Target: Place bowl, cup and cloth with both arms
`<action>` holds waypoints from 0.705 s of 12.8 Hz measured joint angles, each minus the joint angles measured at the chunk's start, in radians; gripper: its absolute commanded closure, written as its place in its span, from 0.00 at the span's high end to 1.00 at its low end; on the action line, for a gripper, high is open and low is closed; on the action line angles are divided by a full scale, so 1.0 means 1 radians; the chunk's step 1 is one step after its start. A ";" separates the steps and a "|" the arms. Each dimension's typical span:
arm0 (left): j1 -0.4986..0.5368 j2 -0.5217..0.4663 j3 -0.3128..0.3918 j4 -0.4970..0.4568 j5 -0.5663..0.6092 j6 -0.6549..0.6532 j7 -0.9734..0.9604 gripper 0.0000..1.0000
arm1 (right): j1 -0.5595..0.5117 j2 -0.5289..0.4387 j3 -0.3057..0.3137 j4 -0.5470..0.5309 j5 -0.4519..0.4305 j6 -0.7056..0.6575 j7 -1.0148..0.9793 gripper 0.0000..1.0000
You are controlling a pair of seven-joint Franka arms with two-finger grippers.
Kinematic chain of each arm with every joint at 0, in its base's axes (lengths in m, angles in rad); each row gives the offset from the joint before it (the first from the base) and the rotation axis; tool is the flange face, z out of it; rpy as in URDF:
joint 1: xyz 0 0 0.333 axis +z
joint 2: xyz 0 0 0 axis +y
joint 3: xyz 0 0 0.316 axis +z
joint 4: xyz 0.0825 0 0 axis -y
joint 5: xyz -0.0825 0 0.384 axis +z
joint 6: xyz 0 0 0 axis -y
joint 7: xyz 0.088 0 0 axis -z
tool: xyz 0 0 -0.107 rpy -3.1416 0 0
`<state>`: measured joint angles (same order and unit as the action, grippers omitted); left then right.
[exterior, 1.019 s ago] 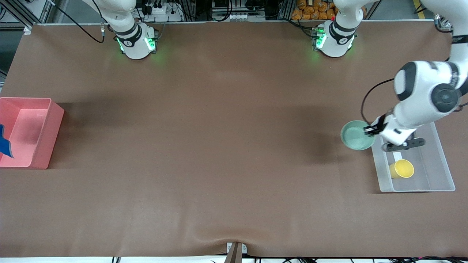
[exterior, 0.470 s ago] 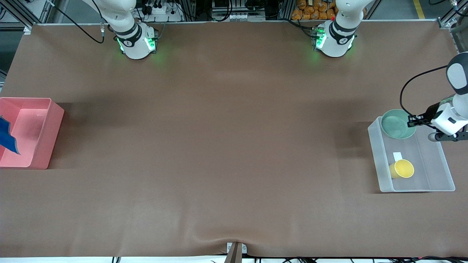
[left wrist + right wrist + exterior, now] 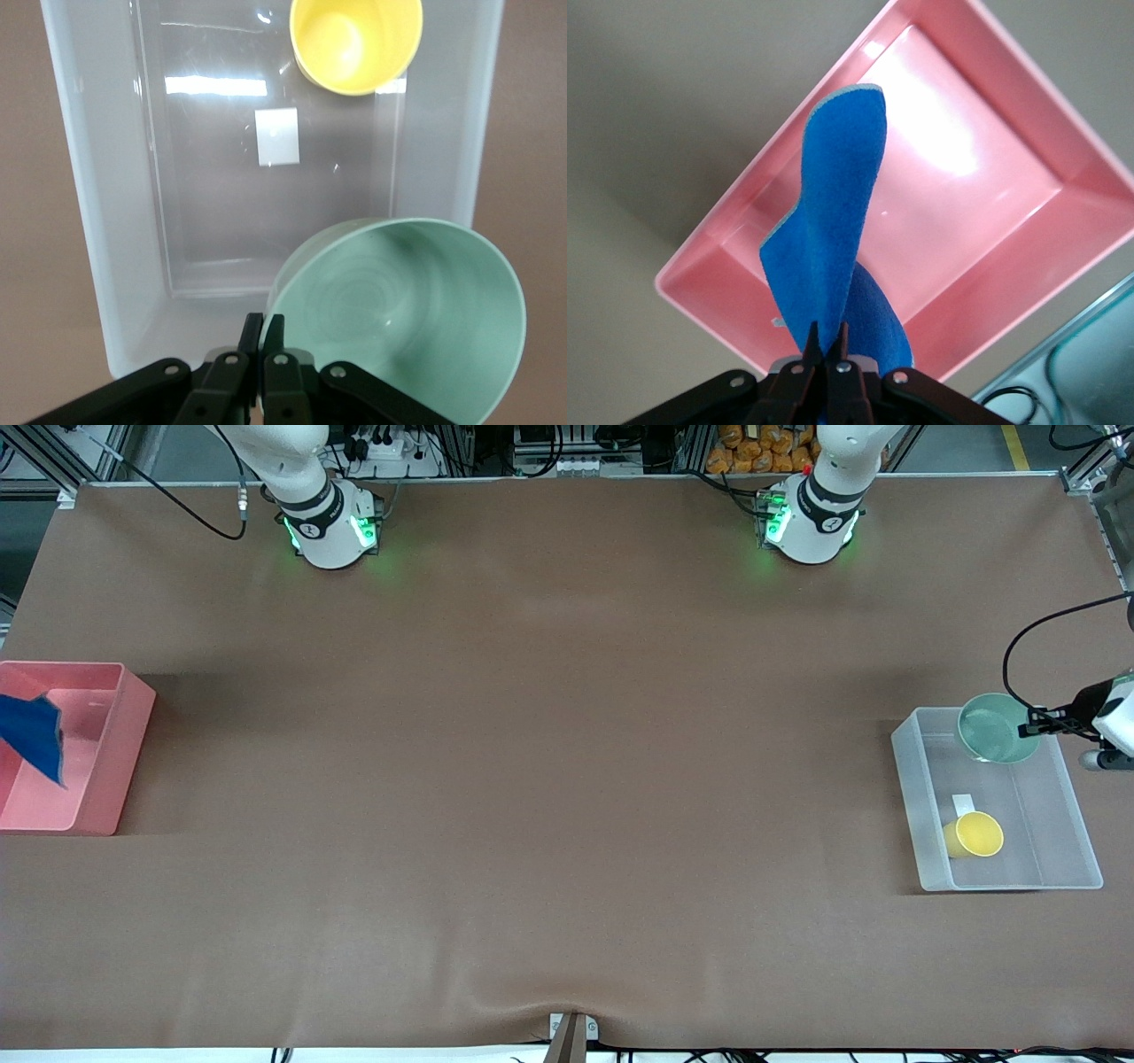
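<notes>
The robot's left gripper should release the mint-green bowl on the clear bin's bottom, just behind the white label [image 3: 969,776] [image 3: 303,205].
The mint-green bowl [image 3: 998,729] [image 3: 407,310] hangs tilted over the end of the clear bin [image 3: 921,815] [image 3: 89,177] farther from the front camera. My left gripper [image 3: 1029,732] [image 3: 264,323] is shut on its rim. The yellow cup [image 3: 974,834] [image 3: 354,40] lies in the same bin, nearer the front camera. The blue cloth [image 3: 35,735] [image 3: 833,221] dangles over the pink bin [image 3: 124,726] [image 3: 992,106], pinched in my shut right gripper [image 3: 827,332]. In the front view that gripper is out of the picture.
A white label [image 3: 962,803] [image 3: 276,135] sits on the clear bin's floor beside the cup. Brown table [image 3: 549,779] stretches between the two bins. A small bracket [image 3: 571,1032] marks the table's near edge.
The left arm carried the bowl from beside the clear bin to over its end. The cloth swung farther from the front camera over the pink bin.
</notes>
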<state>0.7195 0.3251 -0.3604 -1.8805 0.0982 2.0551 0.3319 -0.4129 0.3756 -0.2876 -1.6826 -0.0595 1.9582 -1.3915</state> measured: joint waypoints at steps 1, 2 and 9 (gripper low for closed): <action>0.000 0.030 -0.001 0.019 0.000 0.013 0.000 0.00 | -0.011 0.006 0.000 0.000 0.000 -0.008 0.000 0.00; -0.001 0.058 -0.001 0.029 0.000 0.036 0.000 0.00 | -0.025 0.011 -0.001 0.000 0.000 -0.014 -0.001 0.00; 0.000 0.164 0.002 0.042 0.030 0.150 0.000 0.00 | -0.080 0.070 -0.002 0.000 0.000 -0.074 -0.217 0.00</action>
<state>0.7191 0.4890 -0.3588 -1.8386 0.1284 2.2056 0.3319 -0.4926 0.4454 -0.2892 -1.6829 -0.0594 1.8844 -1.6085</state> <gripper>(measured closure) 0.965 0.982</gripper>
